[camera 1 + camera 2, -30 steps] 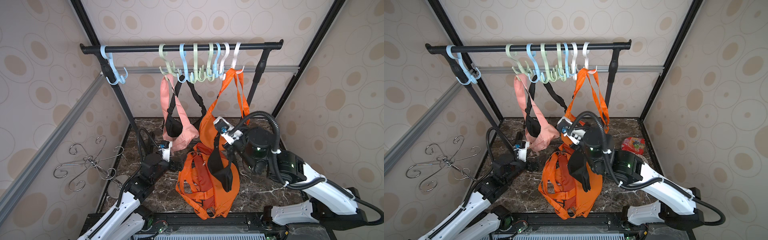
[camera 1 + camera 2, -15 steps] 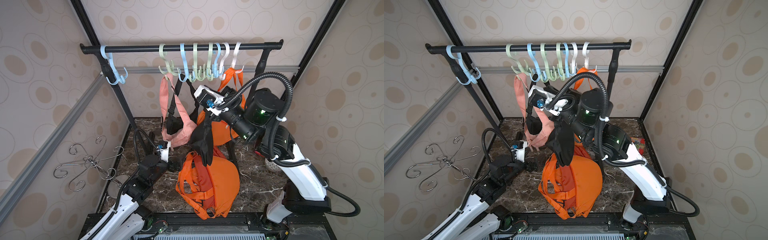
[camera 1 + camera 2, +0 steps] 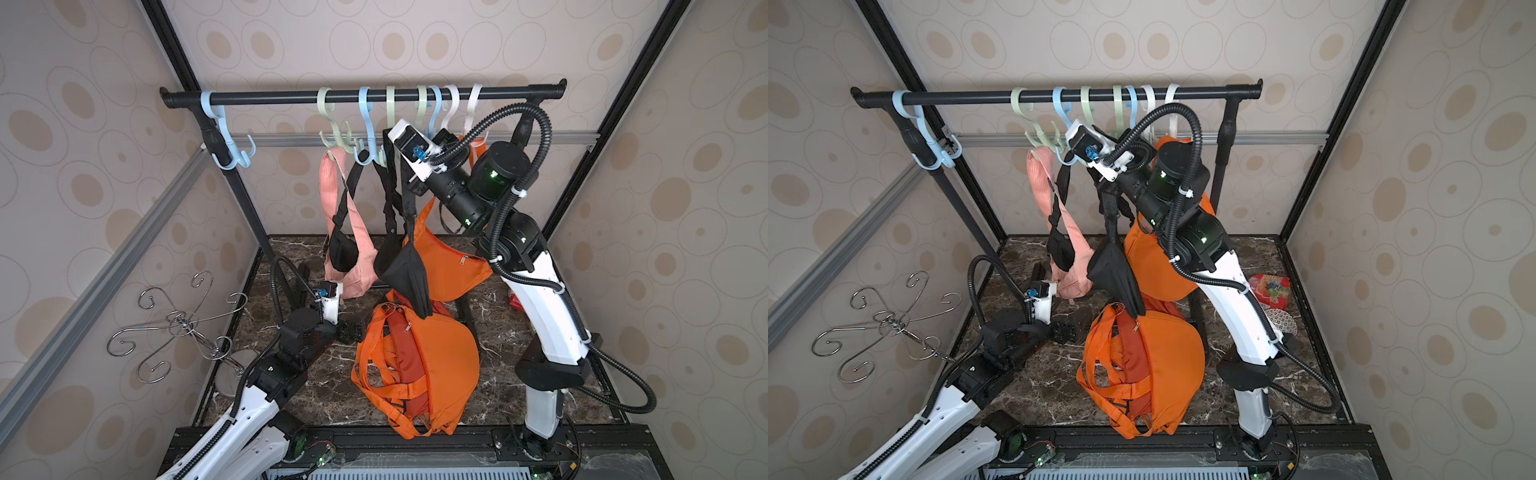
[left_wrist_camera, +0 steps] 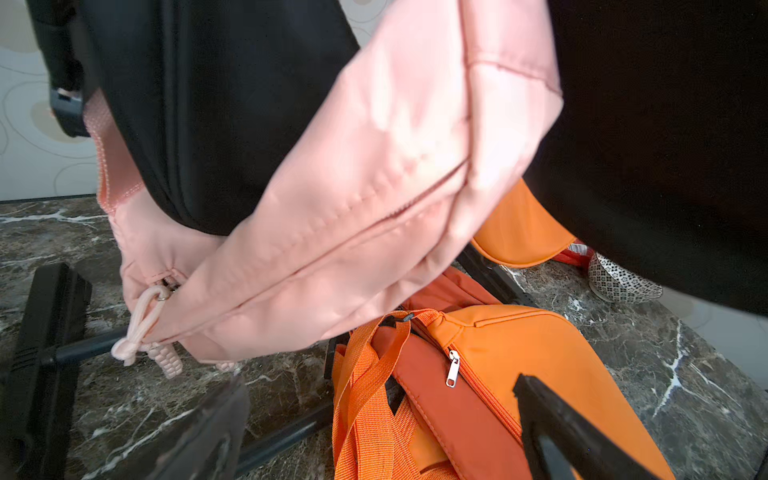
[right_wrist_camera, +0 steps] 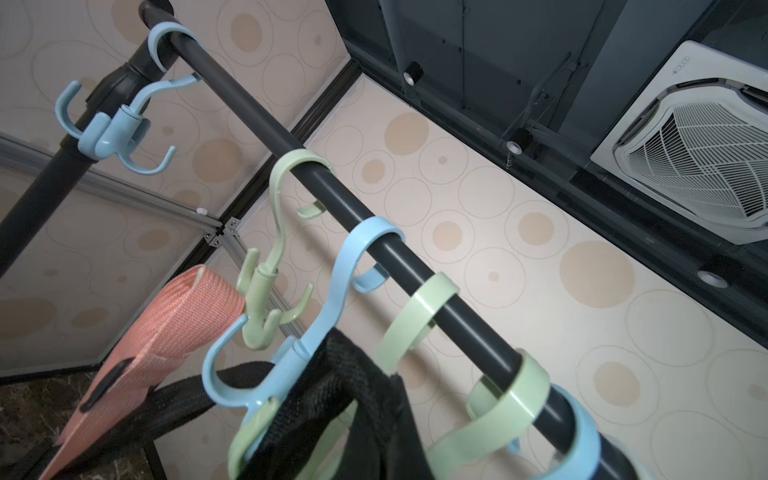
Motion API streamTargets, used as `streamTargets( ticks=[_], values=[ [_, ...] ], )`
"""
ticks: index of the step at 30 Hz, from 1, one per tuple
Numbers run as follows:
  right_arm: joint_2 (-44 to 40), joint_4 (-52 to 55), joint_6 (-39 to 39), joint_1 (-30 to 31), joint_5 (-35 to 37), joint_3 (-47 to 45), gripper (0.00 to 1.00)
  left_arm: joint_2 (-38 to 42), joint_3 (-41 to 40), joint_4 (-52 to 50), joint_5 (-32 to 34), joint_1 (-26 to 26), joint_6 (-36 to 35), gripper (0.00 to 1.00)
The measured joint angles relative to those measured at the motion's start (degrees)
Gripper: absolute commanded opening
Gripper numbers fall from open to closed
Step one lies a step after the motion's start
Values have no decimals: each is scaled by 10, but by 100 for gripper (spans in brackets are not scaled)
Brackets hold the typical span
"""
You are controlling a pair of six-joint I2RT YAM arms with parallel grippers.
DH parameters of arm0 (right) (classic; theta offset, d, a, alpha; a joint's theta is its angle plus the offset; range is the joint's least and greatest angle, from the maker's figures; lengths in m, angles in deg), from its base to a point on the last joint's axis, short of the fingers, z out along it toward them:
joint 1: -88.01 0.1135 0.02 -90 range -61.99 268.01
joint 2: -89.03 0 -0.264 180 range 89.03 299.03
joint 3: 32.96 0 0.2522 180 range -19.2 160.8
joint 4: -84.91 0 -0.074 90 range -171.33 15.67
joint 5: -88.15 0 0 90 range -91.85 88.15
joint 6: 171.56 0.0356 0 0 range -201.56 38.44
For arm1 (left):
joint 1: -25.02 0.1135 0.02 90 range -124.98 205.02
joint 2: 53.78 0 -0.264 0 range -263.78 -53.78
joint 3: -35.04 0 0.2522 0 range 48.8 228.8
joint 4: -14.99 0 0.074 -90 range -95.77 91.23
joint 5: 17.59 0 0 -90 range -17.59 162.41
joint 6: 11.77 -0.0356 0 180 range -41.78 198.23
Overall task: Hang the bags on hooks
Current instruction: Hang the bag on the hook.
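My right gripper is to leave the black bag on the green hook (image 3: pixel 395 154) (image 5: pixel 310 448) next to the blue hook, away from the pink bag.
My right gripper (image 3: pixel 397 168) is raised just under the rail, shut on the black bag's strap (image 5: pixel 332 395). The black bag (image 3: pixel 405 270) dangles below it in both top views (image 3: pixel 1115 270). In the right wrist view the strap lies against a blue hook (image 5: pixel 291 357) and over a green hook's prong (image 5: pixel 249 432); I cannot tell whether a hook carries it. The right fingers themselves are hidden. My left gripper (image 4: pixel 382 415) is open low over the table, beside an orange bag (image 3: pixel 419 361) lying there, with nothing between its fingers (image 4: pixel 561 428).
The black rail (image 3: pixel 282 98) carries several plastic hooks. A pink bag (image 3: pixel 353 274) with a small black pouch (image 3: pixel 343 251) and another orange bag (image 3: pixel 453 266) hang from them. A chrome swirl hook stand (image 3: pixel 178 328) stands at the left. A snack packet (image 3: pixel 1271 286) lies back right.
My right arm has swung up from beside the orange bag on the table to the rail, carrying the black bag by its strap. The left arm has stayed put.
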Motion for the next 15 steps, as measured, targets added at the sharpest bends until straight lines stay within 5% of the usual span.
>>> streamTargets(
  ticks=[15],
  values=[
    [-3,-41,52,-58,-3,-25,0,-8,0,1,7,0,0,100]
  ],
)
